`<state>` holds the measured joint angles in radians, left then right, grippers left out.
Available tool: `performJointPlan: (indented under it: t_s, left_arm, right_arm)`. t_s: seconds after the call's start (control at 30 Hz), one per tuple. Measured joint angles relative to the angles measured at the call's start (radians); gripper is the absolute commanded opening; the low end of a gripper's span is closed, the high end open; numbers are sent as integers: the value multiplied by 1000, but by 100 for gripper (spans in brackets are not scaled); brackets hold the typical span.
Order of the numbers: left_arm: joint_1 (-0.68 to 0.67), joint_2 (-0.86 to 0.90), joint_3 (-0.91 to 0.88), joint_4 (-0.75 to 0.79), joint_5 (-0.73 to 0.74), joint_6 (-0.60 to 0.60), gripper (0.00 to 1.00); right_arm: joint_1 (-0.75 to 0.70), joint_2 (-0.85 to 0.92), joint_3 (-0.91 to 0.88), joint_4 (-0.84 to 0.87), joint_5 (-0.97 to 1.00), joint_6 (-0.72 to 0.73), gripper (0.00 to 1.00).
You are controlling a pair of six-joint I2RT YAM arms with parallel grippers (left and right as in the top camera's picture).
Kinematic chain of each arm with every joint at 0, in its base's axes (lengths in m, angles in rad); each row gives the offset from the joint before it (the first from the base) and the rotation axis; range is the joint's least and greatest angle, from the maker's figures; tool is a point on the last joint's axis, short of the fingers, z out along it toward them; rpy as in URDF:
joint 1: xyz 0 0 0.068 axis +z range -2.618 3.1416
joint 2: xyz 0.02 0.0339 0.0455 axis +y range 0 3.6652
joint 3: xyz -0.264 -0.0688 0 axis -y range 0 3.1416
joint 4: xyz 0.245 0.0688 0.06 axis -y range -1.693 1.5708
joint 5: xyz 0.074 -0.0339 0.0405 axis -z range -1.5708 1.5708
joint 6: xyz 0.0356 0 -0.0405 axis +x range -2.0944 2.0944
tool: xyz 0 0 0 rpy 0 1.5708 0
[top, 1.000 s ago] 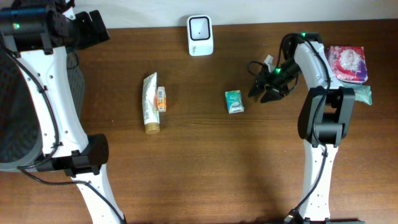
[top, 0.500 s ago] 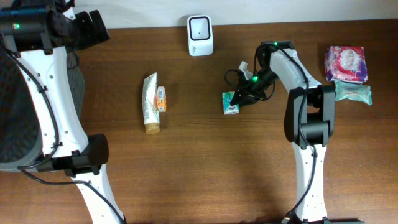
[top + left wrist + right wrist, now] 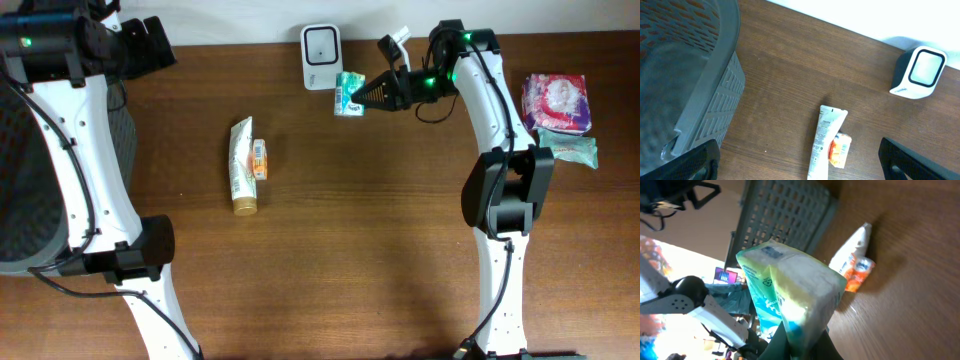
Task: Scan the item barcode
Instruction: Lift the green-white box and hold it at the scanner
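Next, my right gripper lets go of the tissue pack on the bare table [image 3: 581, 182] just in front of the pale green pack.
The item is a small green and white tissue pack [image 3: 349, 94], held off the table just right of the white barcode scanner [image 3: 322, 57] at the back edge. My right gripper [image 3: 368, 97] is shut on it. In the right wrist view the pack [image 3: 790, 295] fills the middle, pinched at its lower end between the dark fingers [image 3: 812, 345]. My left gripper [image 3: 150, 45] hovers at the far left back, open and holding nothing. In the left wrist view its fingers [image 3: 695, 160] stand wide apart, and the scanner [image 3: 919, 73] shows at the upper right.
A white toothpaste tube [image 3: 241, 166] and a small orange box [image 3: 260, 159] lie side by side left of centre. A grey slatted basket [image 3: 30, 180] stands at the left edge. A pink pack [image 3: 558, 101] and a pale green pack [image 3: 570, 150] lie at the far right.
My right gripper moved left onto the green pack, shut on it, lifted it and carried it back and left to beside the scanner. The left arm has not moved.
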<state>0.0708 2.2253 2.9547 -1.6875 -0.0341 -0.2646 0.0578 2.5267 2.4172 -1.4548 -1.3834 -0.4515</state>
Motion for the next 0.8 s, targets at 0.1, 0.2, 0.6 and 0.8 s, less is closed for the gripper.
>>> performJointPlan:
  t_s: [0.1, 0.2, 0.6, 0.8]
  left_arm:
    - [0, 0, 0, 0, 0, 0, 99]
    - [0, 0, 0, 0, 0, 0, 99]
    - [0, 0, 0, 0, 0, 0, 99]
    - [0, 0, 0, 0, 0, 0, 99]
  right_arm:
    - [0, 0, 0, 9, -29, -35, 4]
    - [7, 0, 1, 31, 73, 35, 4]
    - [290, 0, 5, 641, 1594, 249, 4]
    - [360, 0, 6, 945, 1662, -18, 4]
